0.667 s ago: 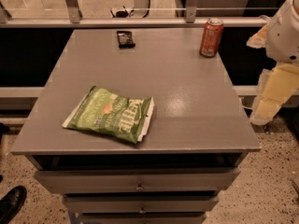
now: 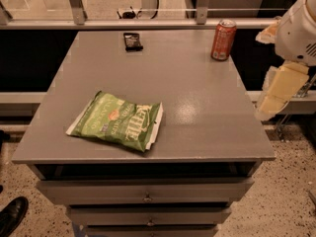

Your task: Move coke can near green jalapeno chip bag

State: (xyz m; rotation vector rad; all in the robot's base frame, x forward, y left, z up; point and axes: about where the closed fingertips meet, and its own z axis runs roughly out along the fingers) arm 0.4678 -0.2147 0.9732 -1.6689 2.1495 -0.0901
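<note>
My gripper should grab the middle of the coke can (image 2: pixel 224 40), between its silver top and its base, to carry it toward the chip bag.
The coke can (image 2: pixel 223 32), red-orange with a silver top, stands upright at the far right corner of the grey table (image 2: pixel 197 83). The green jalapeno chip bag (image 2: pixel 117 121) lies flat near the front left of the table, well apart from the can. My gripper (image 2: pixel 277 92), cream-coloured under the white arm housing (image 2: pixel 298 28), hangs off the table's right edge, in front of and to the right of the can, touching nothing.
A small flat black wrapped bar (image 2: pixel 133 41) lies at the far middle of the table. Drawers (image 2: pixel 148 194) sit below the front edge. A railing (image 2: pixel 148 21) runs behind the table. A black shoe (image 2: pixel 12 216) shows at the bottom left.
The arm and gripper have shifted slightly left toward the table's right edge. The can, the bag and the bar have not moved.
</note>
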